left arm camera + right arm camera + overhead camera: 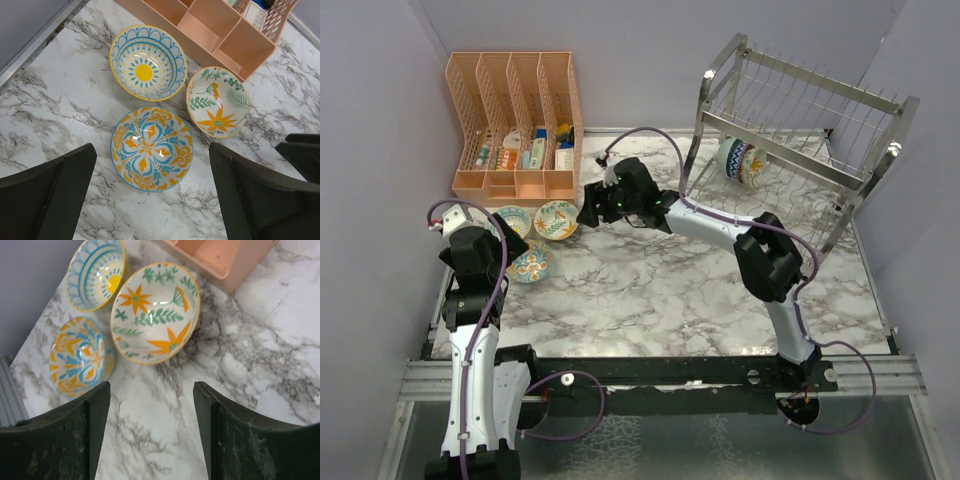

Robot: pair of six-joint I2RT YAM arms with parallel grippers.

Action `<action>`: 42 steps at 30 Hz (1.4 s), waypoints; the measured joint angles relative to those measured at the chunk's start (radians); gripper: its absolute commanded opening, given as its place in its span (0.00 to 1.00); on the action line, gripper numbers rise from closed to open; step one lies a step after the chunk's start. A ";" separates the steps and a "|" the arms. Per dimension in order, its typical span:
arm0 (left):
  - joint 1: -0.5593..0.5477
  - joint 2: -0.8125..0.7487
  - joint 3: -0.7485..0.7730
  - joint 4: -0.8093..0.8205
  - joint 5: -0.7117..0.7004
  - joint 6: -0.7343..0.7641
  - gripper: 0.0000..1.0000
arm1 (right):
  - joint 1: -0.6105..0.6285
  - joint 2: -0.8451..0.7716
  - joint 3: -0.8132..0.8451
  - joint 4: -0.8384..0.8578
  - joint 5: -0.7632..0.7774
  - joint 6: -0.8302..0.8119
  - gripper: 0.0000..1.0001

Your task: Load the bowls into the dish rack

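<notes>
The leaf bowl has the bowl's rim [577,221] [193,332] on the side facing the dish rack. My right gripper goes there next and grabs it.
Three bowls sit together on the marble table at the left. One is blue with a yellow sun [147,62] [96,274] [513,220]. One is cream with green leaves and orange flowers [217,101] [155,312] [556,220]. One is orange and blue floral [151,148] [80,356] [533,262]. Another patterned bowl [742,162] stands on edge in the silver wire dish rack [800,140] at the back right. My left gripper [152,152] [510,245] is open and empty above the orange-blue bowl. My right gripper [151,387] [588,212] is open and empty, just beside the leaf bowl.
A peach plastic slotted organizer [515,125] [210,25] [220,260] with small items stands right behind the bowls. The purple left wall is close to them. The right gripper's fingers [302,150] show at the right edge of the left wrist view, so the two grippers are near each other.
</notes>
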 measured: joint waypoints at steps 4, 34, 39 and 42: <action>0.004 0.000 0.000 0.000 0.001 0.000 0.99 | 0.005 0.128 0.150 -0.031 0.059 0.000 0.57; 0.061 0.001 -0.004 0.015 0.090 0.000 0.99 | 0.053 0.423 0.454 -0.126 0.259 0.025 0.01; 0.066 0.003 -0.004 0.016 0.093 0.000 0.99 | 0.059 0.389 0.419 -0.102 0.295 0.027 0.01; 0.067 0.003 -0.004 0.016 0.093 0.000 0.99 | 0.063 0.344 0.357 -0.103 0.329 0.018 0.01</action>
